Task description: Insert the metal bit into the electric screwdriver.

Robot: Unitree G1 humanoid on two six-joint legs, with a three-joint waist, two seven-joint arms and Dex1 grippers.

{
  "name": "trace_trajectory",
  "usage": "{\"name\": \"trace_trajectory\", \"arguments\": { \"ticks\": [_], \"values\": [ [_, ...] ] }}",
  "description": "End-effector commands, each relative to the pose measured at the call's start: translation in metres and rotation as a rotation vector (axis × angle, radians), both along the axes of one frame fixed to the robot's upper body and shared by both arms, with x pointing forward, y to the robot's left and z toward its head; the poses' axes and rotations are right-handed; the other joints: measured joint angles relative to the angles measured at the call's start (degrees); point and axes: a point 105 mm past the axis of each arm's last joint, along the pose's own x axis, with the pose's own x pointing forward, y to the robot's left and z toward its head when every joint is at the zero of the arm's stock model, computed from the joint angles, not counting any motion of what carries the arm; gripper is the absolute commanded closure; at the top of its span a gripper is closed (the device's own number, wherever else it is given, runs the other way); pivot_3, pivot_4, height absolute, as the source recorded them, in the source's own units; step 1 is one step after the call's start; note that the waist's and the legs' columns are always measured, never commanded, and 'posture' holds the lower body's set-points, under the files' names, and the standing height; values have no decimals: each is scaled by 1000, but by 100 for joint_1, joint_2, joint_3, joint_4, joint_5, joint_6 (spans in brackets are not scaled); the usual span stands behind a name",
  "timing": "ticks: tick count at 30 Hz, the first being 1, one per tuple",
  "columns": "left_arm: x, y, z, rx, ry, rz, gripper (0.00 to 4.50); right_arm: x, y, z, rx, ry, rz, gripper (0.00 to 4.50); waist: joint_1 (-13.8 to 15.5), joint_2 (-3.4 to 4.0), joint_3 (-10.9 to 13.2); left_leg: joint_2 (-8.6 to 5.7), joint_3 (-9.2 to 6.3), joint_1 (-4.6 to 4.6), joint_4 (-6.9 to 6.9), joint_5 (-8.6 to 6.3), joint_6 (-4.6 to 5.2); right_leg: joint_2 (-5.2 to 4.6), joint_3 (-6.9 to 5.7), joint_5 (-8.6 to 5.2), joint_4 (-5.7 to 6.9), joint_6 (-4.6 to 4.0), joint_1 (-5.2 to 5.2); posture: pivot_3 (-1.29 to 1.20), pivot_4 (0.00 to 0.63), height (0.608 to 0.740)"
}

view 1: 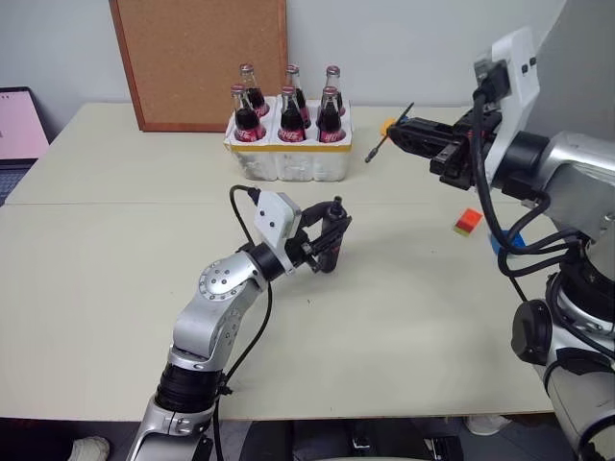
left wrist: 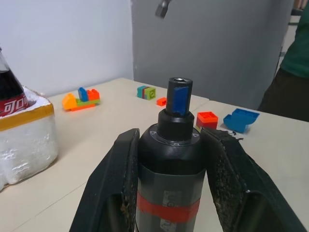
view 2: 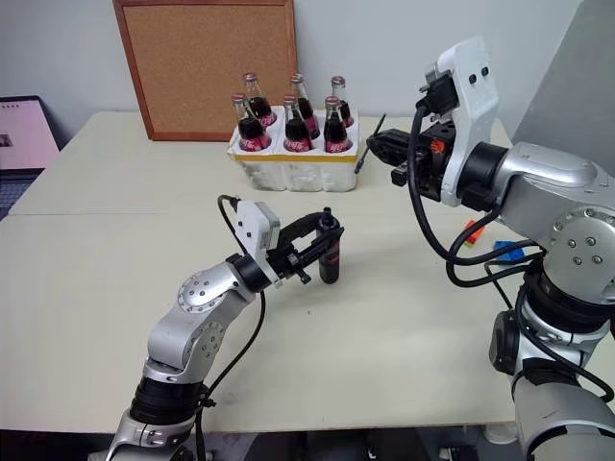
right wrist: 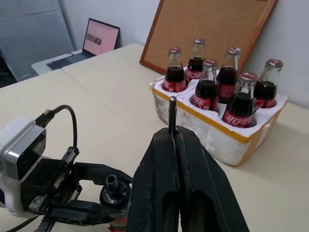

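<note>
I need to use my right gripper to set the metal bit down on the bare table [view 1: 397,282], in between the electric screwdriver and the blue brick.
My left gripper [view 1: 335,219] is shut on the electric screwdriver [view 1: 332,240], a stubby black tool with a red band, held upright just above the table's middle. In the left wrist view its bluish tip [left wrist: 179,96] rises between the two black fingers [left wrist: 119,170]. My right gripper [view 1: 405,131] hangs higher, to the right of the bottles, shut on the metal bit [view 1: 389,133]. The thin dark rod slants through the fingertips, both ends sticking out. Seen from the right wrist, the bit [right wrist: 172,113] juts past the closed fingers, with the screwdriver [right wrist: 116,185] below and apart from it.
A white foam crate [view 1: 288,158] of several cola bottles stands at the back, in front of a cork board [view 1: 197,58]. A laptop [view 1: 19,125] is at the far left. Toy bricks [view 1: 467,222] lie at the right. A person in green [left wrist: 295,58] stands beyond the table.
</note>
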Motion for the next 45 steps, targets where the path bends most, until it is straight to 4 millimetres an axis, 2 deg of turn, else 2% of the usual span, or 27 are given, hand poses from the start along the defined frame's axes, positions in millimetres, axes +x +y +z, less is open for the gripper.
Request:
{"name": "trace_trajectory", "arguments": {
  "ticks": [1, 12, 27, 37, 40, 42, 45],
  "values": [
    [-2, -2, 1, 4, -23, -8, 2877, -9, 6, 12, -16, -28, 69, 4500, -3, 0, 0, 0, 1, 0, -1, 0, 0, 0, 1, 0, 0, 0, 0, 0, 150, 740],
    [-2, -3, -1, 9, -27, -18, 2877, -13, 5, 8, -64, 9, 134, 4500, -1, 0, 0, 2, -1, -1, -2, 0, 0, 0, -2, 0, -2, 0, -1, 0, 150, 740],
    [-2, -5, 0, 20, -40, -37, 2877, -16, -18, -22, -139, 65, 82, 4500, 2, 0, 0, 3, -4, -2, -3, 0, 0, 2, -6, -1, -7, 1, 0, 0, 150, 740],
    [-5, -7, -1, 23, -46, -46, 2878, -17, -22, -34, -156, 96, 80, 4500, -2, 0, 0, 3, -1, -2, -4, 0, 0, 2, -4, -1, -9, 2, 1, 0, 150, 740],
    [-5, -7, 1, 22, -48, -46, 2878, -16, -36, -50, -316, 67, 30, 4500, 7, 0, 0, 0, 0, -2, -3, 0, 0, 2, -4, -1, -15, 2, 2, 0, 150, 740],
    [-6, -8, 2, 22, -52, -47, 2878, -17, -45, -61, -485, 9, 21, 4500, 32, 0, 0, -2, 0, -6, -4, 0, 0, 2, -6, -1, -24, 3, 2, 0, 150, 740],
    [-6, -9, 3, 24, -58, -53, 2878, -26, -53, -87, -790, -82, 104, 4500, 33, 0, 0, -6, 4, -8, -7, -1, 0, 2, -4, -4, -36, 7, 2, 0, 150, 740]
  ]
}}
